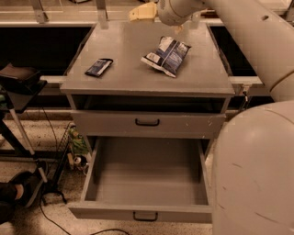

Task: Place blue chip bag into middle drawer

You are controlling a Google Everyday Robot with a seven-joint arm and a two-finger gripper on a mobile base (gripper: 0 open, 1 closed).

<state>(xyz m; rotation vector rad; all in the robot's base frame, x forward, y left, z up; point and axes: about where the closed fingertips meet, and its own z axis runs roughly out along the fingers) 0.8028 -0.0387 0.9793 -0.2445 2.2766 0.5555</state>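
Note:
The robot's gripper should next move to the crinkled middle (166,54) of the blue chip bag on the cabinet top and close there.
The blue chip bag (166,55) lies crinkled on the grey cabinet top (128,78), right of centre. The middle drawer (147,176) is pulled open below, its deep grey tray empty, with a black bar handle (145,215) at the front. My gripper (143,11) is at the top edge of the view, over the back of the cabinet top, behind and a little left of the bag and apart from it. It holds nothing that I can see.
A small flat dark-blue packet (98,67) lies on the left of the top. A closed scuffed drawer front (147,123) sits above the open drawer. My arm (257,137) fills the right side. A black stand (20,87) and cables are on the left.

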